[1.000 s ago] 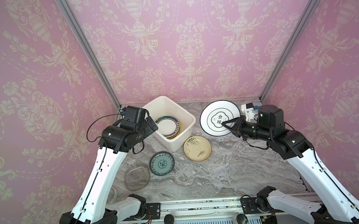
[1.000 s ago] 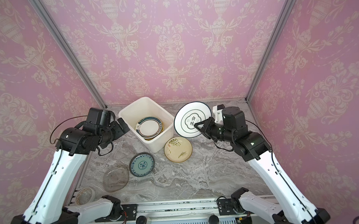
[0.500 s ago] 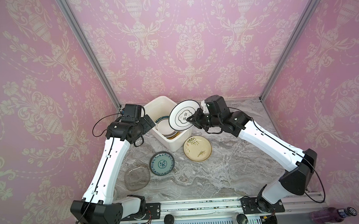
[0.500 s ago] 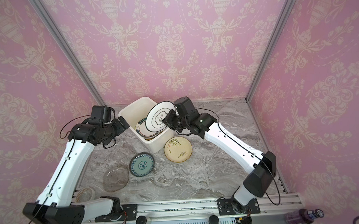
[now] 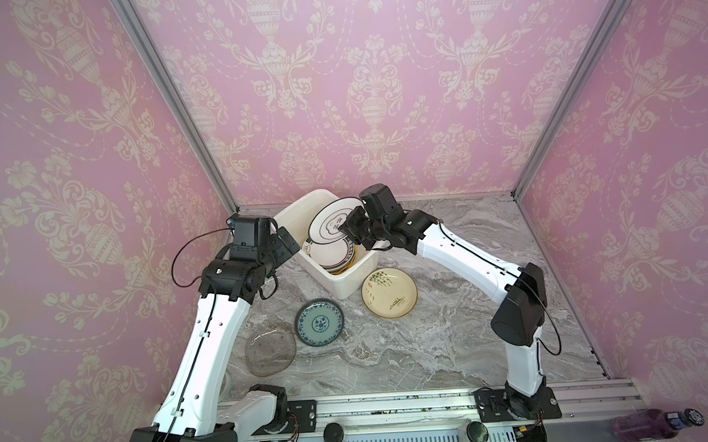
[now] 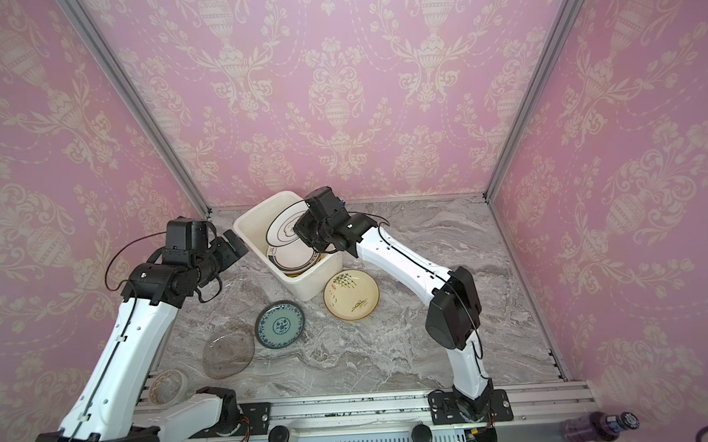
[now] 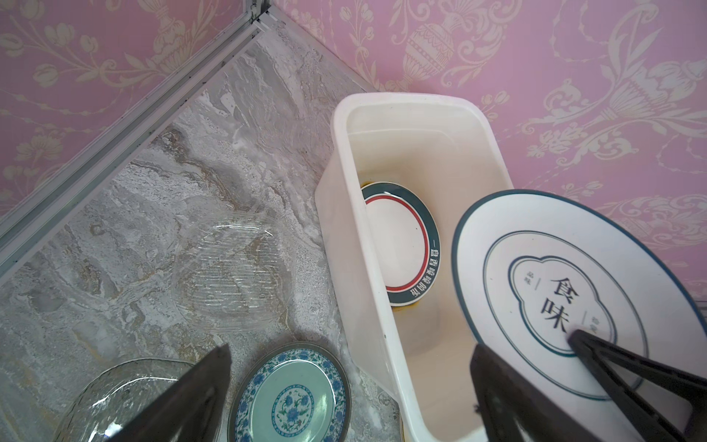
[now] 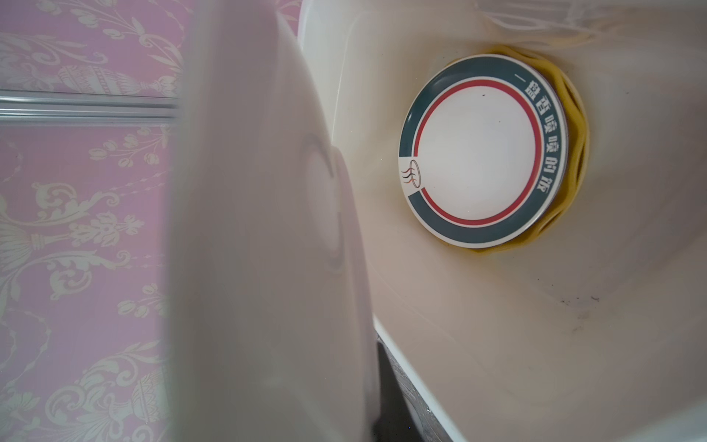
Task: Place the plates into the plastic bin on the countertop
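My right gripper has the white dark-rimmed plate. Next, I set it down on the teal-banded white plate inside the bin (image 5: 327, 250) (image 8: 482, 152).
My right gripper (image 5: 350, 226) (image 6: 300, 229) is shut on a white dark-rimmed plate (image 5: 327, 227) (image 6: 282, 230) (image 7: 535, 275), held steeply tilted over the white plastic bin (image 5: 353, 282) (image 6: 310, 284) (image 7: 336, 126). Its blurred underside (image 8: 248, 229) covers the left-centre of the right wrist view and hides most of the jaws. A white plate with a teal band (image 5: 337, 254) (image 8: 478, 149) lies in the bin on a yellow scalloped one (image 8: 574, 153). My left gripper (image 5: 285, 244) (image 7: 350, 350) hangs open and empty beside the bin's left wall. On the countertop (image 5: 453, 329) lie a cream sprigged plate (image 5: 389, 291), a teal patterned plate (image 5: 319, 322) (image 7: 290, 394) and clear glass plates (image 5: 269, 351) (image 7: 225, 268).
A clear tape roll (image 6: 167, 385) sits at the front left by the rail, under my left arm. Pink walls with aluminium rails (image 7: 114, 153) close in the counter at the back and sides. A purple bottle (image 6: 596, 427) lies outside at the front right.
My right arm has swung left with the dark-rimmed plate, from the back right of the counter to over the bin. The left gripper has stayed open beside the bin, shifting slightly.
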Motion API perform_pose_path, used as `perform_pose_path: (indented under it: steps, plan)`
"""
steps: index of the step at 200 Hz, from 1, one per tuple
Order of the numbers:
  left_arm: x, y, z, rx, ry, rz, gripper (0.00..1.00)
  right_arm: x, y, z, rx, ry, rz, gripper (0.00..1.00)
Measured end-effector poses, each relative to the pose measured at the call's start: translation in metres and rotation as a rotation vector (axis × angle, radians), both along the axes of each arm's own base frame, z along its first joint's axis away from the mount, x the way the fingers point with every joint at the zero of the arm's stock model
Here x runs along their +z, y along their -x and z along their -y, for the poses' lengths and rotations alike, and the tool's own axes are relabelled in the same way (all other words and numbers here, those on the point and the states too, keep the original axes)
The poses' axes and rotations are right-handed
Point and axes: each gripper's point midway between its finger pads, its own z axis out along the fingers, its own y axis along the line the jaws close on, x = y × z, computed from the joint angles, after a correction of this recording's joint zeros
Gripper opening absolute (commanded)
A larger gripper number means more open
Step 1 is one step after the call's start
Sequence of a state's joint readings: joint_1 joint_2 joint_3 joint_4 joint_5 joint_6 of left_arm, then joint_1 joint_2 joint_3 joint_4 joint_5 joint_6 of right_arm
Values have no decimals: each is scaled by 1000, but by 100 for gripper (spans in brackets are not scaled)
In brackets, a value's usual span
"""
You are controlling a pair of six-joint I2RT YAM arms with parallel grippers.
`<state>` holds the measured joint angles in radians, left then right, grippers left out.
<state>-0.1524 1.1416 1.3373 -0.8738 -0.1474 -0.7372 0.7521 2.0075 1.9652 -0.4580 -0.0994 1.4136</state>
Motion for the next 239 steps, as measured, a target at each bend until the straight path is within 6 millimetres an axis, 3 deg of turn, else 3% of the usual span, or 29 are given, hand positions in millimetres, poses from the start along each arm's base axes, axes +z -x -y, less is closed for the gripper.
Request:
perform_pose_path:
  steps: [54,125,181,239]
  plan:
    - [-9,-3,2,-15,-1,-12,99,-49,-17,-22,-68,43,-66,0]
    - [-16,-10,7,-40,4,-23,99,-71,-40,-42,-120,67,-85,0]
    - [-22,-10,8,-52,-5,-38,99,-104,-43,-39,-162,122,-136,0]
    - [-26,-9,8,-56,-10,-48,99,-130,-44,-39,-162,156,-167,8]
